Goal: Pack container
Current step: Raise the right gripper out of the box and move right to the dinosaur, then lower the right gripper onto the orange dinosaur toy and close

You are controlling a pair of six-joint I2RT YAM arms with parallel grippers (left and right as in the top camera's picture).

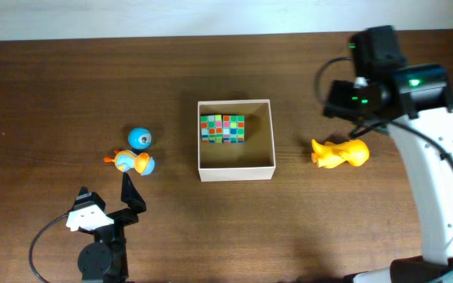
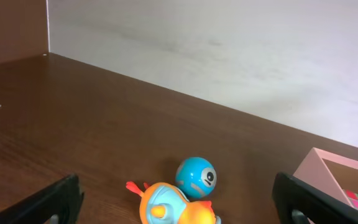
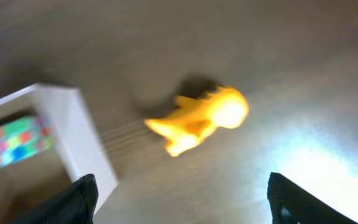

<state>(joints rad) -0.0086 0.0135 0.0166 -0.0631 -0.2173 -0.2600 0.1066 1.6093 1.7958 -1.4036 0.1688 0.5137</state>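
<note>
The yellow toy's narrow middle (image 1: 344, 153) (image 3: 201, 121), just beside its big rounded end that points away from the container, will be gripped by my right gripper.
The container (image 1: 236, 172), a white-walled square box, sits mid-table with a multicoloured cube (image 1: 222, 129) in its far left corner. A yellow toy (image 1: 339, 153) lies on the wood to the container's right. My right gripper (image 3: 182, 205) hovers above it, open, with nothing between its fingers; the yellow toy (image 3: 204, 115) shows blurred ahead of them and the container's corner (image 3: 73, 124) at left. An orange-and-blue duck toy (image 1: 134, 163) and a blue ball (image 1: 139, 139) lie left of the container. My left gripper (image 1: 104, 187) is open, just short of the duck toy (image 2: 185, 214).
The blue ball (image 2: 196, 177) rests right behind the duck, touching or nearly touching it. The container's left wall (image 2: 328, 165) shows at the right edge of the left wrist view. A pale wall runs along the table's far edge. The right arm (image 1: 439, 181) stretches down the right side.
</note>
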